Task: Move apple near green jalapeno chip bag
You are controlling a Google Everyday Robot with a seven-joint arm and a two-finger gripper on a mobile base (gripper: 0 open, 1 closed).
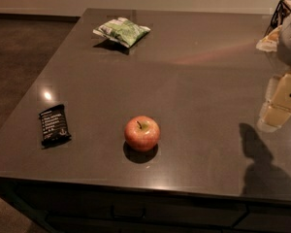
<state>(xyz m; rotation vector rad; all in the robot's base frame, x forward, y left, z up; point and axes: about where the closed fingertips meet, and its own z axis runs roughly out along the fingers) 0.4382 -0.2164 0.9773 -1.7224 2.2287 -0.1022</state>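
Note:
I need to grip the sides of the red apple [143, 133] near the table's front edge.
The red apple [142, 133], with a yellowish blush and a short stem, stands upright near the front edge of the dark grey table [199, 76]. The green and white jalapeno chip bag [121, 30] lies at the table's far side, left of centre, far from the apple. My gripper [279, 106] hangs above the table at the right edge of the view. It is well to the right of the apple and holds nothing. Its shadow [257, 154] falls on the table in front of it.
A flat black wrapper with white text [54, 124] lies near the table's front left corner. A dark wire basket [280, 9] with a pale wrapper [267, 42] beside it stands at the far right. The floor [19, 47] drops away to the left.

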